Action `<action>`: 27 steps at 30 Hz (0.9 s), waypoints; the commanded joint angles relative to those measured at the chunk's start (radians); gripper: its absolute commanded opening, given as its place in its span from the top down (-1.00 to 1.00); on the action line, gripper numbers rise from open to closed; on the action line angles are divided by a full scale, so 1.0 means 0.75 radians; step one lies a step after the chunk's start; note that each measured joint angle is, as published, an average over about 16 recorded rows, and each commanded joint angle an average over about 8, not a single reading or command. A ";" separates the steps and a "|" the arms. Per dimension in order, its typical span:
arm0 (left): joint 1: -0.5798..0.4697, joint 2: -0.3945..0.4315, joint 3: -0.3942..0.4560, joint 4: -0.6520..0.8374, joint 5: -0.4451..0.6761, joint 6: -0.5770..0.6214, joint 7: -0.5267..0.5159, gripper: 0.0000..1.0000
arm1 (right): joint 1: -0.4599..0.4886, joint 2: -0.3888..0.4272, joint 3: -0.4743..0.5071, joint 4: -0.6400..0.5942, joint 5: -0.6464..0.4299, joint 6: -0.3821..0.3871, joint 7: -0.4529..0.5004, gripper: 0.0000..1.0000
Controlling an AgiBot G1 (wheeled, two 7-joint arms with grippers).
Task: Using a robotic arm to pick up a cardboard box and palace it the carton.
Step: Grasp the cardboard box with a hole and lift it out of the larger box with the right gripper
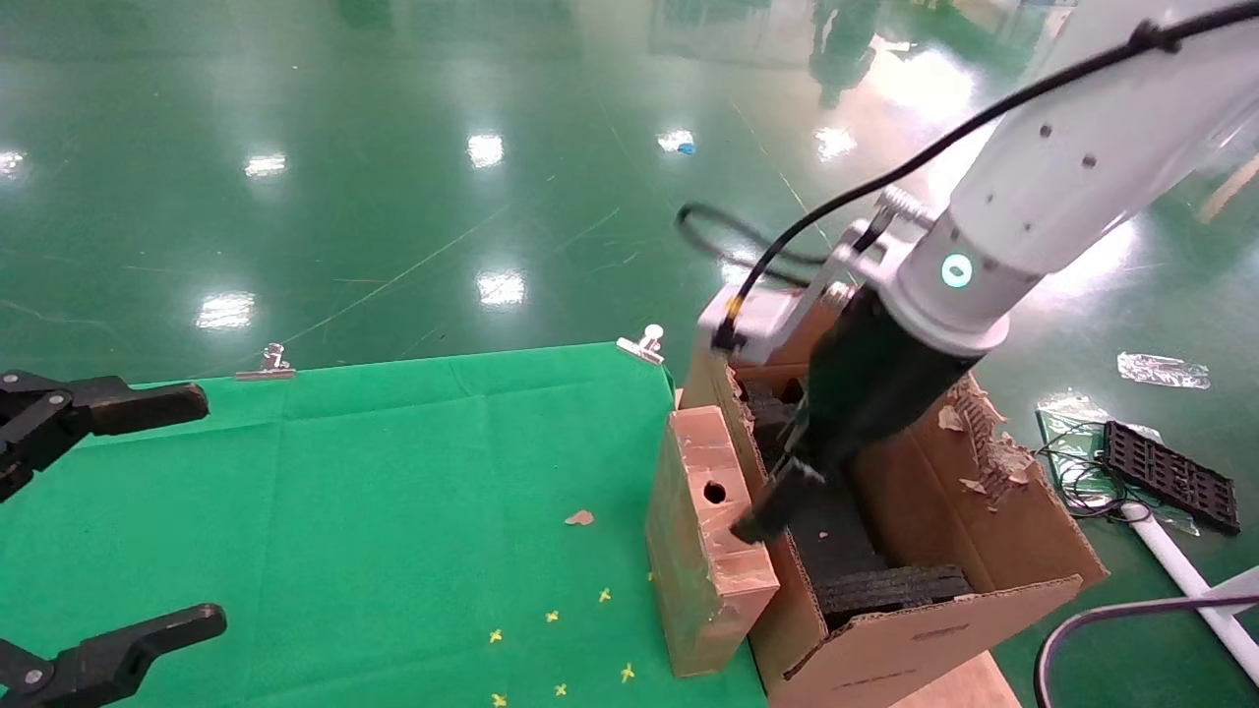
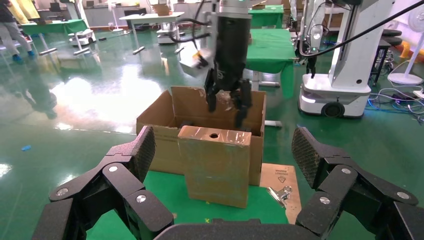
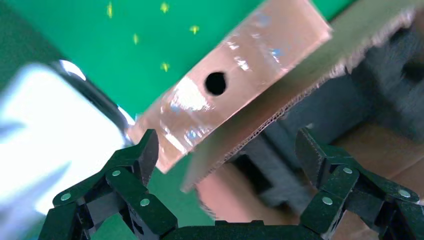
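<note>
My right gripper is to go next to the cardboard box and close across its narrow top (image 1: pixel 723 519) (image 3: pixel 199 99) beside the round hole.
The cardboard box (image 1: pixel 703 560) stands on end at the table's right edge, its narrow holed side up, leaning against the carton (image 1: pixel 993 551). The robotic arm (image 1: pixel 1062 177) reaches down from the right. My right gripper (image 1: pixel 777 501) is open and empty, hanging over the carton's near wall, just right of the box top. In the right wrist view the gripper (image 3: pixel 225 150) straddles the carton wall (image 3: pixel 300 80), with the box (image 3: pixel 235 85) beyond one finger. My left gripper (image 1: pixel 197 506) is open at the table's left; in its wrist view it faces the box (image 2: pixel 215 170) and the carton (image 2: pixel 160 145).
Black foam blocks (image 1: pixel 885 590) lie inside the carton, whose far flap is torn. A green cloth (image 1: pixel 393 511) covers the table, held by binder clips (image 1: pixel 644 344). A black tray and cables (image 1: pixel 1170 477) lie on the floor at right. A white robot base (image 2: pixel 340 75) stands behind.
</note>
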 commanded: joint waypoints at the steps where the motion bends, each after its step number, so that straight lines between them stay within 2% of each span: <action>1: 0.000 0.000 0.000 0.000 0.000 0.000 0.000 -1.00 | 0.001 -0.001 -0.003 -0.089 0.032 0.001 0.109 -1.00; 6: 0.000 0.000 0.001 0.000 0.000 0.000 0.000 -1.00 | -0.036 -0.025 0.000 -0.237 0.094 0.013 0.193 -1.00; 15: 0.000 -0.001 0.001 0.000 -0.001 -0.001 0.001 -1.00 | -0.126 -0.096 -0.011 -0.375 0.123 0.052 0.210 -0.99; 17: 0.000 -0.001 0.002 0.000 -0.001 -0.001 0.001 -1.00 | -0.143 -0.117 -0.019 -0.391 0.114 0.060 0.215 -0.68; 21: 0.000 -0.001 0.002 0.000 -0.001 -0.001 0.001 -1.00 | -0.171 -0.153 -0.034 -0.411 0.098 0.071 0.226 0.30; 22: 0.000 -0.001 0.002 0.000 -0.001 -0.001 0.001 -0.95 | -0.175 -0.160 -0.037 -0.414 0.095 0.072 0.228 0.55; 23: 0.000 -0.001 0.002 0.000 -0.002 -0.001 0.001 -0.86 | -0.179 -0.165 -0.039 -0.416 0.093 0.073 0.231 0.80; 24: 0.000 -0.001 0.002 0.000 -0.002 -0.001 0.001 -0.72 | -0.182 -0.170 -0.042 -0.418 0.090 0.072 0.233 0.92; 27: -0.001 -0.001 0.003 0.000 -0.002 -0.001 0.001 -0.09 | -0.186 -0.178 -0.048 -0.421 0.084 0.069 0.239 1.00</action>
